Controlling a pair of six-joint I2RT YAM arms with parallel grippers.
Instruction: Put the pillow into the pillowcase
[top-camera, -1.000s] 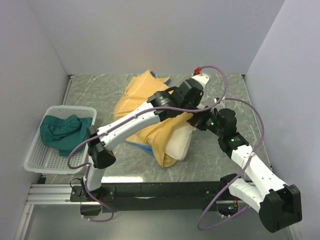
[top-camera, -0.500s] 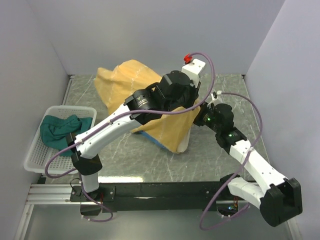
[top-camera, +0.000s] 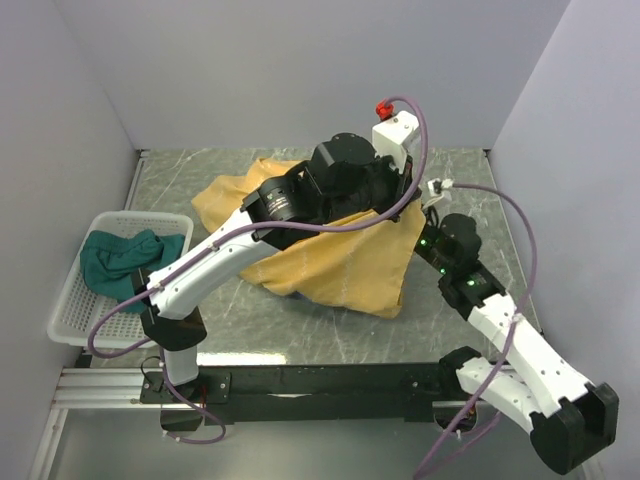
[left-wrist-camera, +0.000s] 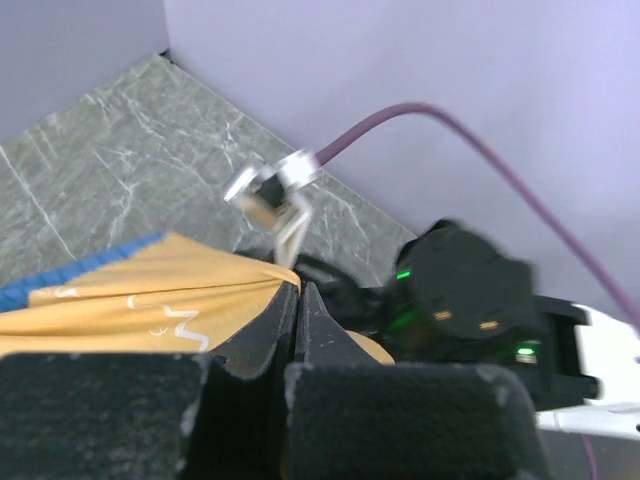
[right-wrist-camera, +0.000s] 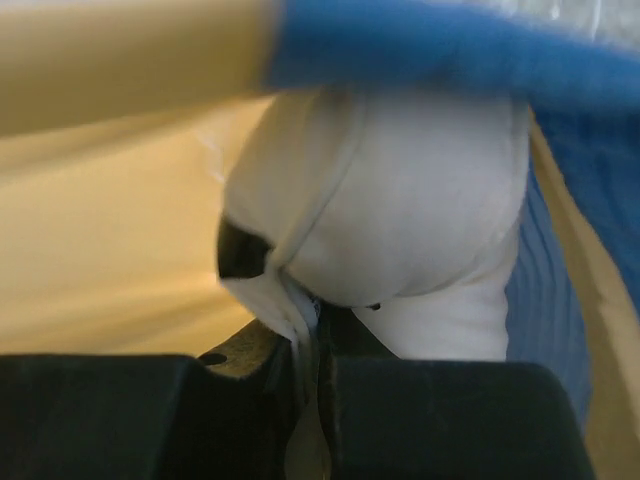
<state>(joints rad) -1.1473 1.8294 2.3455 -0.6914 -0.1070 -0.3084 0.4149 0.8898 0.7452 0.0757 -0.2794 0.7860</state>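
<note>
My right gripper is holding the pillow's fold inside the pillowcase. I should have it let go of the pillow and grab the pillowcase's edge (right-wrist-camera: 400, 55) before I lift the pillowcase's opening around the pillow.
The pillowcase (top-camera: 345, 262) shows its mustard-yellow face, spread over the middle of the table and held up at its right edge. My left gripper (top-camera: 400, 205) is shut on the pillowcase's edge (left-wrist-camera: 230, 295); a blue strip shows at the left of the left wrist view. My right gripper (top-camera: 425, 240) is at the case's right edge, shut on a fold of the cream-white pillow (right-wrist-camera: 390, 210), which sits inside the case, yellow to its left and blue (right-wrist-camera: 570, 270) to its right. The pillow is hidden in the top view.
A white basket (top-camera: 75, 310) with a dark teal-green cloth (top-camera: 125, 262) stands at the table's left edge. Grey walls close in the back and both sides. The right arm's purple cable (top-camera: 520, 235) loops over the table's right side.
The left arm lifted the pillowcase high, and it now hangs over the pillow. The pillow's white end, visible a second ago, is now covered in the top view.
</note>
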